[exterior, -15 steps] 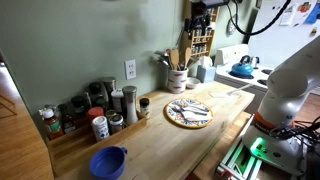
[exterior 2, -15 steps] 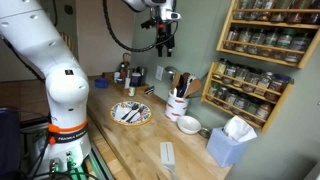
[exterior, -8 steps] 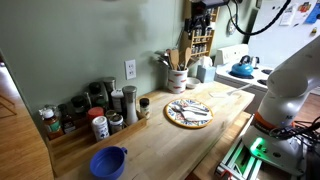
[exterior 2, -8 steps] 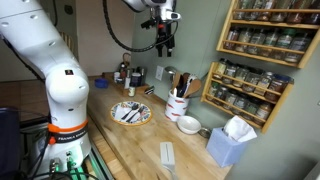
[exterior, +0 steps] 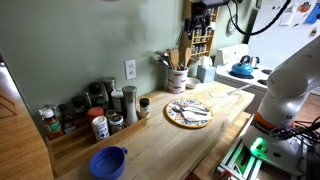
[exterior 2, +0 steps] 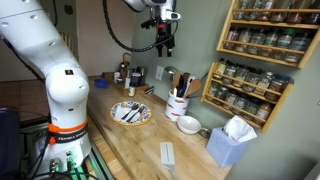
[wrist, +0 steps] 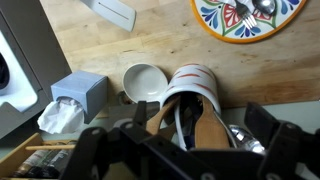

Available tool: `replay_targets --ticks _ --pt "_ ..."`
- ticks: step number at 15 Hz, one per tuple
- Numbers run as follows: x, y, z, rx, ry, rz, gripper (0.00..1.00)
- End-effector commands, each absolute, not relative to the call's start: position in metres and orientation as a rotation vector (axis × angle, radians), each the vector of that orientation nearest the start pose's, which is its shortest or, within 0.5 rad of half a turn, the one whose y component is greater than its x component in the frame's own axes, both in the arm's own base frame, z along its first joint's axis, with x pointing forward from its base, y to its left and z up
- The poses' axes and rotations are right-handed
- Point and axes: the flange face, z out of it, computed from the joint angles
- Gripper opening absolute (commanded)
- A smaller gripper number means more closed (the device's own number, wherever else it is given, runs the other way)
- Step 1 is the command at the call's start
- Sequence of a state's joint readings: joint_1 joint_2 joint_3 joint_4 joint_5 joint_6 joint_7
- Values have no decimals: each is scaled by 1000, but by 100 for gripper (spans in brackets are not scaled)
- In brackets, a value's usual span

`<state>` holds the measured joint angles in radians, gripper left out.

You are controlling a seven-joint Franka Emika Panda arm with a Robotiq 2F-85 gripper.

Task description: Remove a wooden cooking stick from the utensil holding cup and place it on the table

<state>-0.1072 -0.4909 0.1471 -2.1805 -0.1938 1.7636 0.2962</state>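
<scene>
My gripper will next close on the upper end (exterior: 186,38) (wrist: 160,119) of the tall wooden cooking stick, which is leaning from the utensil cup toward the tissue box.
A white utensil cup with red stripes (wrist: 192,85) stands at the back of the wooden table; it also shows in both exterior views (exterior: 177,80) (exterior 2: 178,106). It holds several wooden cooking sticks (wrist: 196,128) and dark utensils. My gripper (wrist: 185,150) hangs open and empty high above the cup, its two black fingers on either side of the cup's mouth in the wrist view. In both exterior views the gripper (exterior 2: 163,44) (exterior: 198,18) is well above the utensils, not touching them.
A patterned plate with cutlery (exterior: 188,113) (exterior 2: 130,113) (wrist: 245,15) lies mid-table. A small white bowl (wrist: 143,82) and a tissue box (wrist: 72,100) sit beside the cup. Spice jars (exterior: 100,112), a blue bowl (exterior: 108,162) and a wall spice rack (exterior 2: 250,60) stand around.
</scene>
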Motion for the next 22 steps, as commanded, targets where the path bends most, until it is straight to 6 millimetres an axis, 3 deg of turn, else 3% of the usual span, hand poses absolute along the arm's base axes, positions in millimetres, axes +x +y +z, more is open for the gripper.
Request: replay_targets --ticks 1,7,12,17,18,22 --pt "434 -2 578 -3332 685 -130 100" --pt "481 -53 540 -3145 1148 7 100" --pt "500 -108 536 -2910 1505 33 100" --pt "517 -114 540 -2657 1844 -85 100" --pt "510 -114 541 -2747 1736 -34 100" --pt "515 -113 541 -2681 1818 -72 100"
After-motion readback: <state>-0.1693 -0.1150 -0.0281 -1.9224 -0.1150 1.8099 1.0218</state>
